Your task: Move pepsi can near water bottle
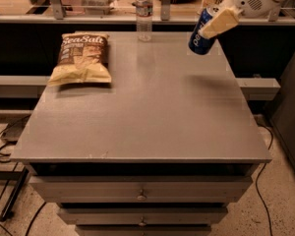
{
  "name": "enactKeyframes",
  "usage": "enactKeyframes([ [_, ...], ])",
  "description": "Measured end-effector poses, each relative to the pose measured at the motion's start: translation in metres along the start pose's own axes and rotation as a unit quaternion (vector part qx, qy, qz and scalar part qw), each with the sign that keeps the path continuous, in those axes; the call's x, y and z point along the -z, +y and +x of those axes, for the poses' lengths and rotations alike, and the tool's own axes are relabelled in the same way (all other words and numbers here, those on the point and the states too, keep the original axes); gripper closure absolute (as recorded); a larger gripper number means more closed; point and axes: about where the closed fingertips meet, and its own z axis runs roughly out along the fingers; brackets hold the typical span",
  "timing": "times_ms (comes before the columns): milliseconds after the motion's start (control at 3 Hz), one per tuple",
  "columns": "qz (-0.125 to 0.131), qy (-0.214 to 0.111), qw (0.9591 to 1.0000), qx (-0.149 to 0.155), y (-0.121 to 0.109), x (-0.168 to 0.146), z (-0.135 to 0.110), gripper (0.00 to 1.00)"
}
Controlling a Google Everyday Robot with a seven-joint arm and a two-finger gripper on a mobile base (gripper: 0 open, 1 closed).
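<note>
My gripper will release the pepsi can at the grey table's far edge (162, 43), next to the water bottle.
The pepsi can (201, 37) is dark blue with white lettering and hangs tilted in the air over the table's far right part. My gripper (217, 23) is shut on it, a cream finger (220, 22) lying across its side, and the white arm reaches in from the upper right. The water bottle (144, 14) is clear with a pale label band and stands upright at the far edge of the table, left of the can and apart from it.
A Sea Salt chip bag (82, 58) lies on the far left of the grey table (142, 112). Drawers sit below the table's front edge. A counter with rails runs behind the table. Cables lie on the floor at left.
</note>
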Motion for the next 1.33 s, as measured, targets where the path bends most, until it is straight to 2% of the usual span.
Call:
enactKeyframes([
  [333,0.003,-0.003,1.0,0.001,-0.001,0.003,-0.003,1.0],
  [667,-0.008,0.01,0.9996,-0.027,0.003,-0.005,0.007,1.0],
  [1000,-0.015,-0.011,0.9981,-0.059,0.005,-0.029,-0.002,1.0],
  [1333,-0.001,-0.034,0.9967,-0.073,-0.008,-0.055,-0.02,1.0],
])
